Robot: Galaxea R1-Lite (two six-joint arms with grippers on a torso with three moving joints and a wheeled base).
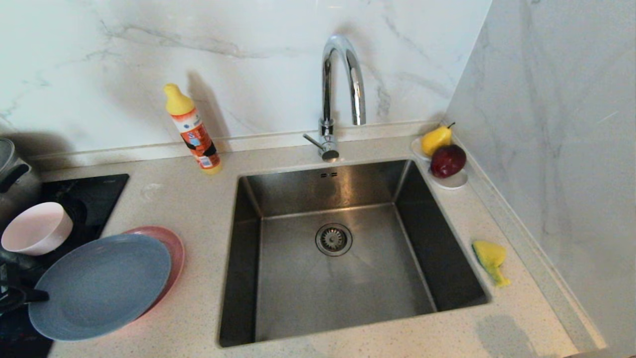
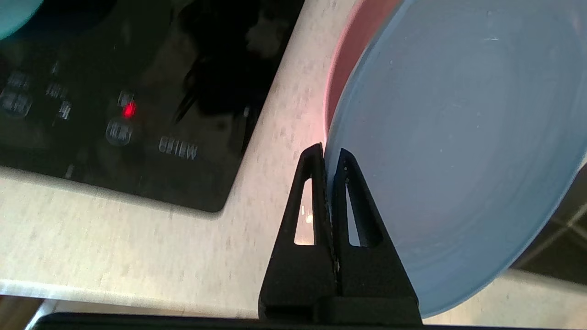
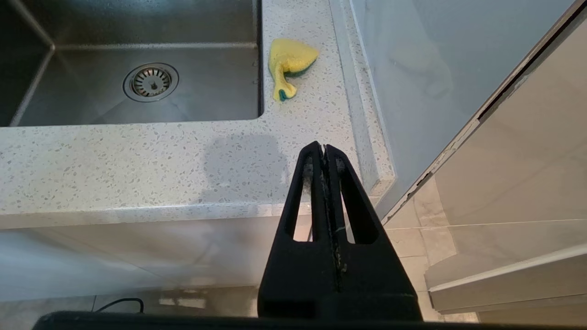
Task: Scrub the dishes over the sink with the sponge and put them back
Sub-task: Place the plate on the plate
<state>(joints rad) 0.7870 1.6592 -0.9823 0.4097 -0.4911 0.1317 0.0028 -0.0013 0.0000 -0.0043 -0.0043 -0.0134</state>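
I will set the grey-blue plate, now overlapping the salmon-pink plate, on top of the salmon-pink plate (image 1: pixel 113 281) with my left gripper.
My left gripper (image 2: pixel 330 153) is shut on the rim of the large grey-blue plate (image 2: pixel 458 160), one finger on each face. In the head view this plate (image 1: pixel 102 286) sits at the counter's left, overlapping the salmon-pink plate (image 1: pixel 174 248) beneath it, with the left gripper (image 1: pixel 37 296) at its left edge. The pale pink bowl (image 1: pixel 37 228) stands behind them on the hob. A teal rim (image 2: pixel 16 13) shows at one corner of the left wrist view. The yellow sponge (image 1: pixel 491 258) lies right of the sink (image 1: pixel 298 298). My right gripper (image 3: pixel 324 149) hangs shut and empty before the counter's front edge.
A curved chrome tap (image 1: pixel 343 84) stands behind the sink. A yellow-capped orange bottle (image 1: pixel 193 130) is at the back left. A small white dish (image 1: pixel 454 182) with fruit sits at the back right. The black hob (image 1: pixel 94 194) and a steel pot (image 1: pixel 12 174) are far left. A wall closes the right side.
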